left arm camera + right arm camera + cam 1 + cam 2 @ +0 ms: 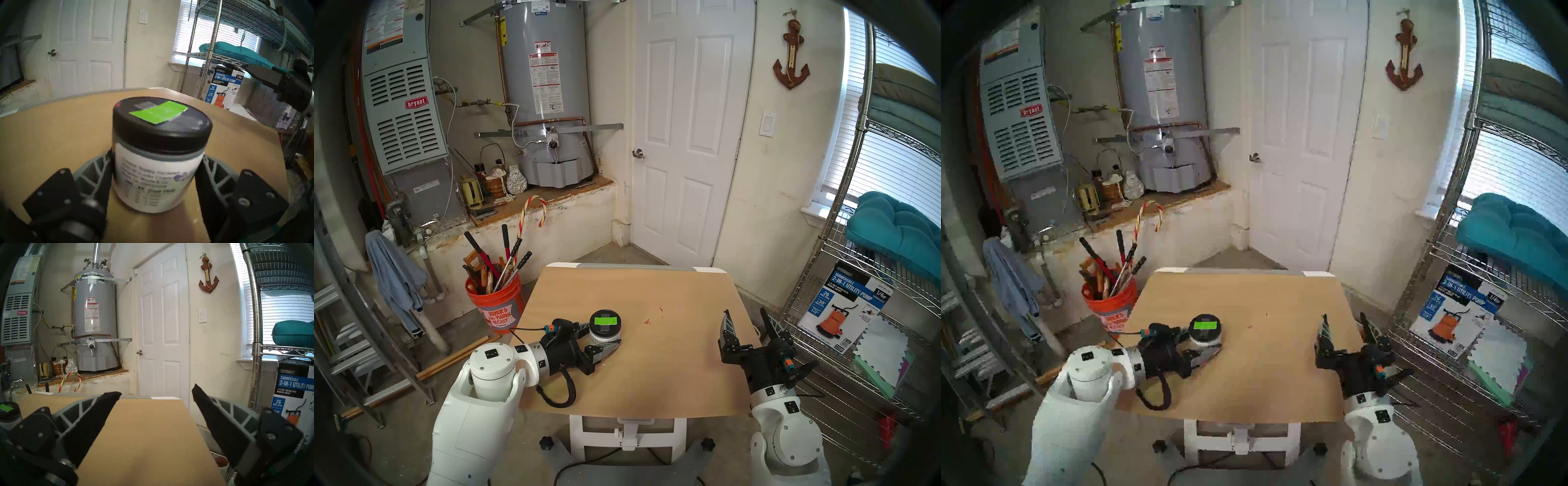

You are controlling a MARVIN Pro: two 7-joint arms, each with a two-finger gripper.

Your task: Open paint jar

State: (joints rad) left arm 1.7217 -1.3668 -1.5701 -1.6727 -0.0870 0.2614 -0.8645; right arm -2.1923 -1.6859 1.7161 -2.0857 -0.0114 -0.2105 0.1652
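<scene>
My left gripper is going to put the paint jar down by the small red specks near the wooden table's middle (pixel 641 330).
The paint jar (pixel 605 334) stands upright on the left half of the wooden table (pixel 653 380). It is small and squat, with a white printed label (pixel 153 179) and a black lid (pixel 161 129) that carries grey tape and a bright green rectangle. The lid sits on the jar. My left gripper (pixel 605 336) reaches in from the left and is shut on the jar's body below the lid, one finger (pixel 100 169) on each side. My right gripper (pixel 745 312) hovers over the table's right edge, open and empty, pointing away from me, well apart from the jar (pixel 8 414).
An orange bucket (pixel 497 305) full of long-handled tools stands on the floor off the table's left side. A wire shelf (pixel 863 339) holding a pump box (pixel 843 305) stands close to the right arm. Small red specks (pixel 648 320) mark the tabletop.
</scene>
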